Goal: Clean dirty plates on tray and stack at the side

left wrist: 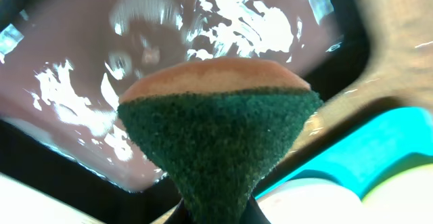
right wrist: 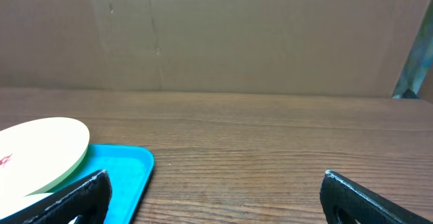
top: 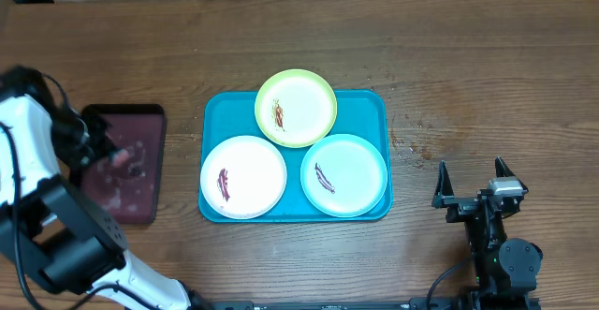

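Note:
The left gripper will release the sponge on the white plate (top: pixel 267 185), between its reddish smear and the light-blue-rimmed plate.
The turquoise tray (top: pixel 213 113) lies mid-table and holds three plates: a lime-green-rimmed plate (top: pixel 296 108) at the back, a white plate (top: pixel 243 176) front left and a light-blue-rimmed plate (top: pixel 343 174) front right. Each has a dark reddish smear. My left gripper (top: pixel 110 153) is shut on a sponge (left wrist: pixel 216 136) with a green scrub face and orange back, held over the wet dark maroon tray (top: pixel 126 165). My right gripper (top: pixel 474 181) is open and empty, to the right of the turquoise tray; its view shows the tray's corner (right wrist: pixel 125 173) and the green-rimmed plate's edge (right wrist: pixel 44 149).
The maroon tray (left wrist: pixel 81 55) glistens with water, left of the turquoise tray (left wrist: pixel 379 146). Bare wooden table lies right of the tray. A cardboard wall (right wrist: pixel 216 34) stands behind the table.

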Tool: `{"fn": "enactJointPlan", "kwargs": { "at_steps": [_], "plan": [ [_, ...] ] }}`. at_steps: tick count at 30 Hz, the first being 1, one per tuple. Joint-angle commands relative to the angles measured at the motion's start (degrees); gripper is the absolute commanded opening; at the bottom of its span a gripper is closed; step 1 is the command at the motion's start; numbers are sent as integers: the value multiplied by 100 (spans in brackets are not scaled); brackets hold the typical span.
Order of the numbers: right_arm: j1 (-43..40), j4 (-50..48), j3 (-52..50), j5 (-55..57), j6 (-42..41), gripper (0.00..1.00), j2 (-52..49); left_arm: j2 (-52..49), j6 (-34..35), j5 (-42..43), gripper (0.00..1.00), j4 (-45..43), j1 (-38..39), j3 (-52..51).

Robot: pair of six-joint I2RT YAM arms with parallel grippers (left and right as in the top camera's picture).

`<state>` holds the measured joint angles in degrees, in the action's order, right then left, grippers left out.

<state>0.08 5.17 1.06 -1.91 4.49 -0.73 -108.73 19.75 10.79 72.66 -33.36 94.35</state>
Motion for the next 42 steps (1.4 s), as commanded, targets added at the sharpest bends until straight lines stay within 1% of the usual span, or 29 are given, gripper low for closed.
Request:
{"fn": "enactJointPlan", "kwargs": {
  "at_steps": [1, 2, 3, 4, 8, 10, 12, 13, 16, 19, 22, 24, 26, 29, 31, 35, 37, 39, 42],
  "plan": [
    [-11, -37, -59, 57, 4, 100, 57, 570, -33, -365, 4, -2, 44, 315],
    [-11, -37, -59, 59, 4, 100, 57, 579, 122, -623, 4, -59, 70, 267],
    [-11, -35, -59, 57, 4, 100, 57, 531, 503, -1019, 4, -210, 111, 17],
    [-11, -37, -59, 57, 4, 100, 57, 494, 627, -1038, 4, -332, 118, -173],
    [-11, -37, -59, 59, 4, 100, 57, 192, 710, -734, 4, -1427, 125, -1344],
    [-11, -37, -59, 57, 4, 100, 57, 15, 710, -505, 4, -1620, 98, -1582],
    [-11, -35, -59, 59, 4, 100, 57, -66, 706, -260, 4, -1602, 24, -1539],
    [-11, -35, -59, 57, 4, 100, 57, -31, 590, 101, 4, -1401, -103, -1276],
    [-11, -37, -59, 57, 4, 100, 57, 68, 256, 415, 4, -717, -258, -494],
    [-11, -37, -59, 59, 4, 100, 57, 210, -44, 249, 4, 59, -282, 428],
    [-11, -35, -59, 59, 4, 100, 57, 417, -24, -136, 4, 474, -214, 975],
    [-11, -35, -59, 59, 4, 100, 57, 549, 90, -483, 4, 455, -127, 962],
    [-11, -37, -59, 57, 4, 100, 57, 514, 409, -990, 4, 413, 13, 798],
    [-11, -37, -59, 59, 4, 100, 57, 411, 503, -964, 4, 24, 122, 214],
    [-11, -37, -59, 59, 4, 100, 57, 348, 616, -903, 4, -389, 168, -363],
    [-11, -37, -59, 59, 4, 100, 57, 264, 557, -861, 4, -841, 175, -1161],
    [-11, -37, -59, 59, 4, 100, 57, 267, 400, -973, 4, -859, 131, -1182],
    [-11, -37, -59, 57, 4, 100, 57, 278, 313, -970, 4, -645, 92, -973],
    [-11, -37, -59, 57, 4, 100, 57, 278, 247, -977, 4, -24, 48, -240]
  ]
}}
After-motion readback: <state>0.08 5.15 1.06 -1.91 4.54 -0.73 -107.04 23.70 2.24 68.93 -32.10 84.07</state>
